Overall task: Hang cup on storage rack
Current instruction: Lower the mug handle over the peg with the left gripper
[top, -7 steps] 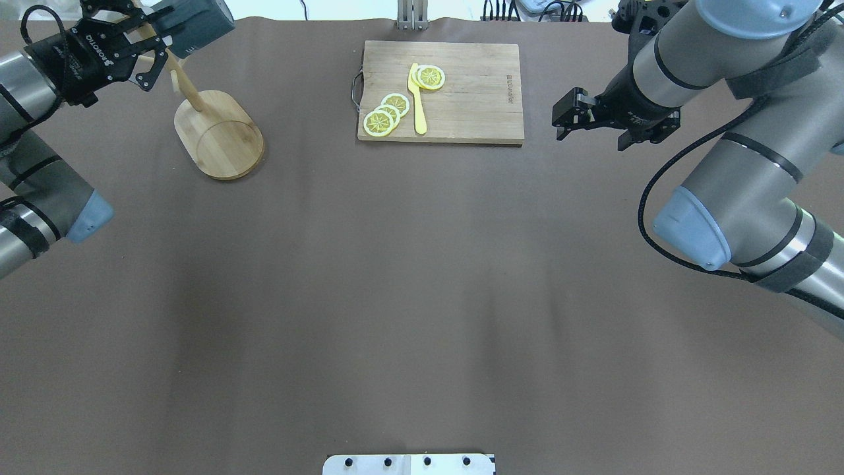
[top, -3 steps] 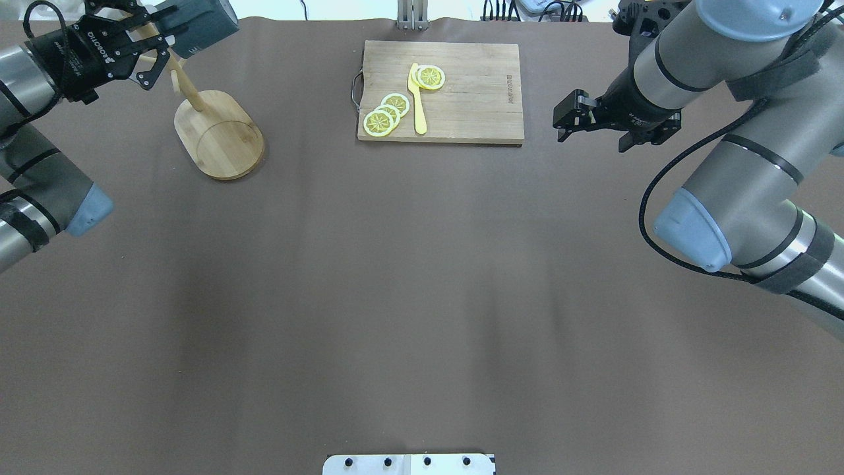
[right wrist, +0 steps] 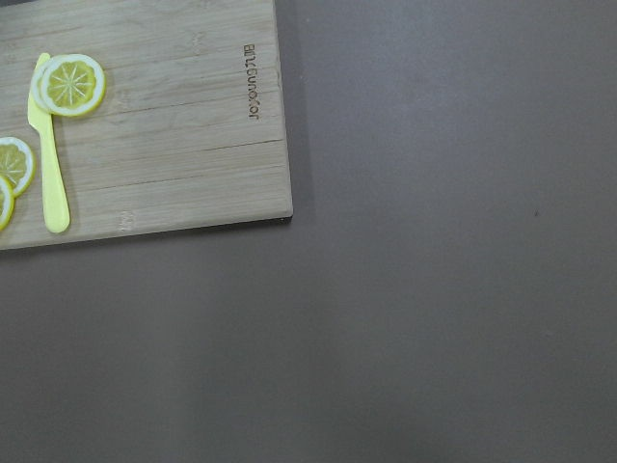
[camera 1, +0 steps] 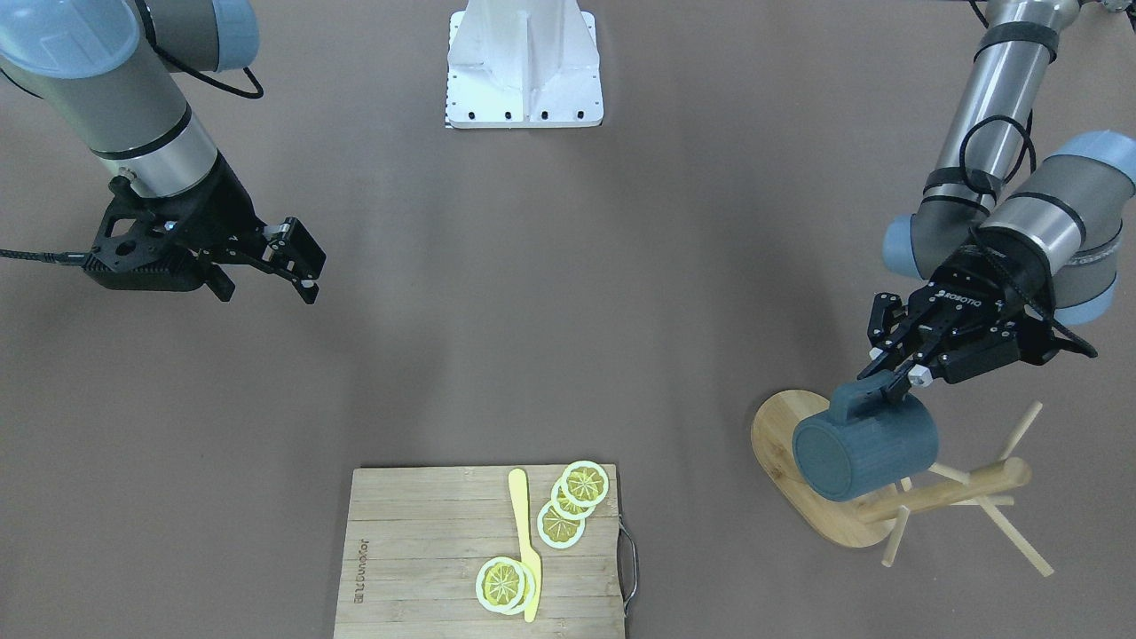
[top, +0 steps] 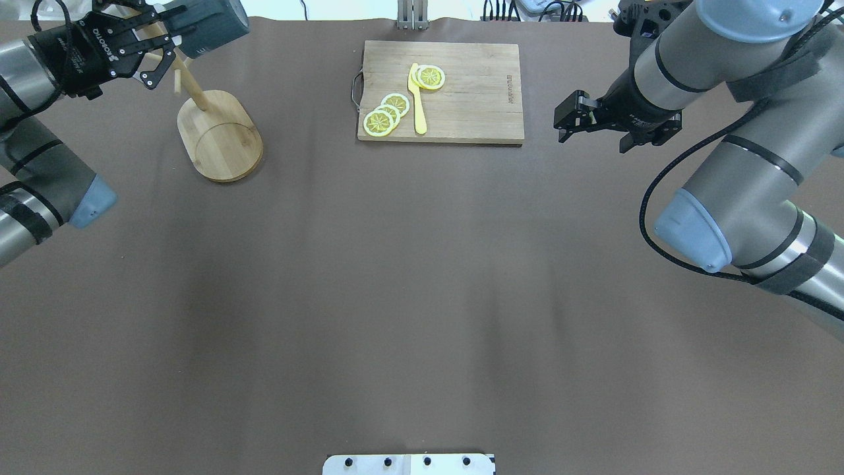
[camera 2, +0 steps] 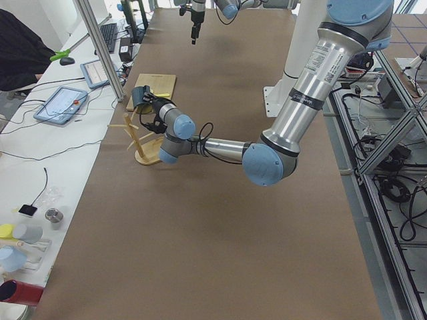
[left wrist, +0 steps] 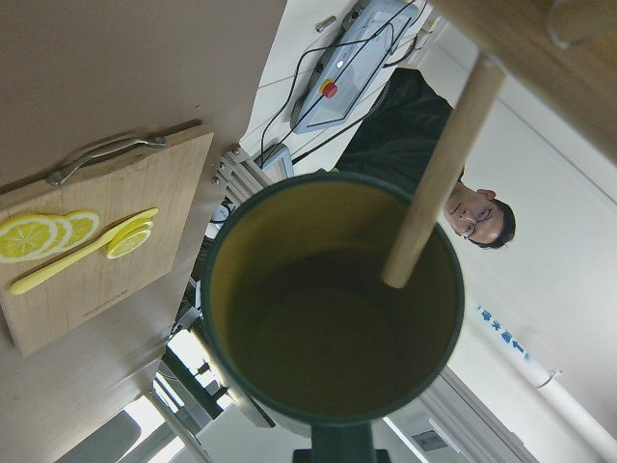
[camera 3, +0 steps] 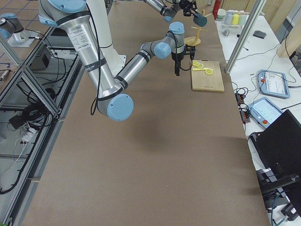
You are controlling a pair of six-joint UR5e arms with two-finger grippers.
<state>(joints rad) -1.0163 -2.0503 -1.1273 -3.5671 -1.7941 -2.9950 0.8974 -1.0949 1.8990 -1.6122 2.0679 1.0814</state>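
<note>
My left gripper is going to release the dark slate-blue cup on the rack's upper peg over the oval base point(camera 1: 917, 476) point(left wrist: 424, 212).
The dark slate-blue cup point(camera 1: 865, 448) lies on its side in the air, held by its handle in my left gripper point(camera 1: 890, 383), which is shut on it. It hangs over the bamboo storage rack point(camera 1: 941, 499), close to the post and pegs. In the overhead view the cup point(top: 212, 25) is at the far left, beyond the rack's oval base point(top: 221, 135), with my left gripper point(top: 168, 33) beside it. The left wrist view shows the cup's olive inside point(left wrist: 333, 309) with a peg point(left wrist: 439, 174) crossing in front of its mouth. My right gripper point(top: 566, 122) is open and empty, right of the board.
A wooden cutting board point(top: 475, 99) with lemon slices point(top: 386, 112) and a yellow knife point(top: 418, 99) lies at the far middle of the table. A white mount plate point(top: 409, 464) sits at the near edge. A person's face point(left wrist: 477, 217) shows behind the cup.
My left gripper has moved the cup a little to the right and farther away along the top of the rack. The rack's base has shifted slightly. The right arm has barely moved.
</note>
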